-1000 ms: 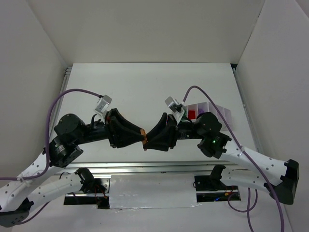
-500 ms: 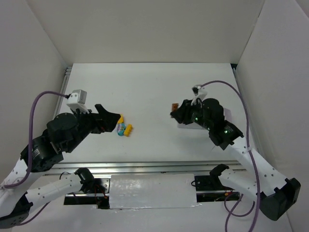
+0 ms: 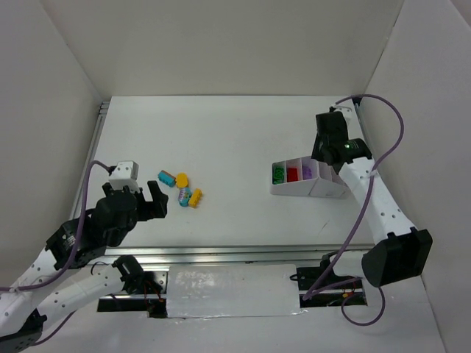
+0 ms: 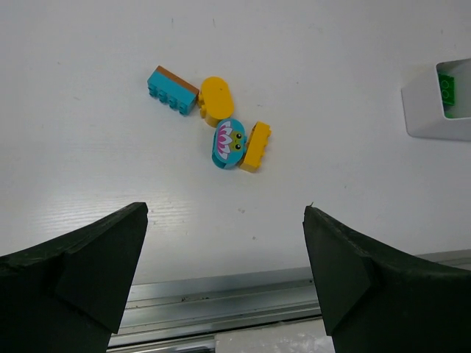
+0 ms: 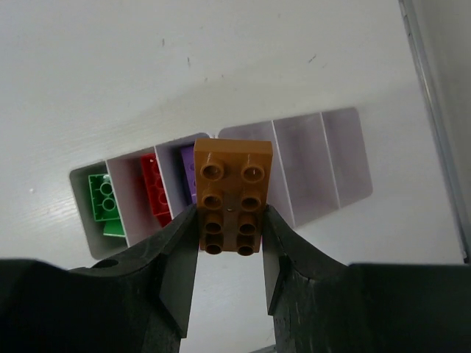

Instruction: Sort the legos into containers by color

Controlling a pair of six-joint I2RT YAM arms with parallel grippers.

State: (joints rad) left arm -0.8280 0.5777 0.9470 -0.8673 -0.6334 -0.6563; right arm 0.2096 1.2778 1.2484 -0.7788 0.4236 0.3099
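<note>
I need to close my left gripper on the middle of the teal brick (image 3: 167, 179) (image 4: 174, 90) next to the yellow round piece, with fingers on its studs and brown side.
My right gripper (image 5: 229, 220) is shut on a brown-orange lego (image 5: 232, 193), held studs-up above the white tray of containers (image 5: 324, 147). Under it the compartments hold green (image 5: 103, 202), red (image 5: 154, 187) and purple (image 5: 188, 163) legos; the two right-hand compartments are bare. In the top view this gripper (image 3: 324, 156) hangs over the tray (image 3: 309, 190). My left gripper (image 4: 224, 213) is open with nothing between its fingers, near the table's front edge (image 3: 145, 197). Ahead of it lie a teal brick (image 4: 172, 90), a yellow round piece (image 4: 216, 99), a teal oval piece (image 4: 229, 143) and a yellow brick (image 4: 257, 145).
A metal rail (image 4: 221, 301) runs along the near table edge just under my left fingers. White walls enclose the table; the right wall (image 3: 412, 110) stands close to the tray and the right arm. The tray's green-filled corner (image 4: 427, 110) shows in the left wrist view.
The two grippers met at the table's centre a second ago. Since then the left one opened and drew back to the near left, and the right one carried the brown-orange lego over the tray.
</note>
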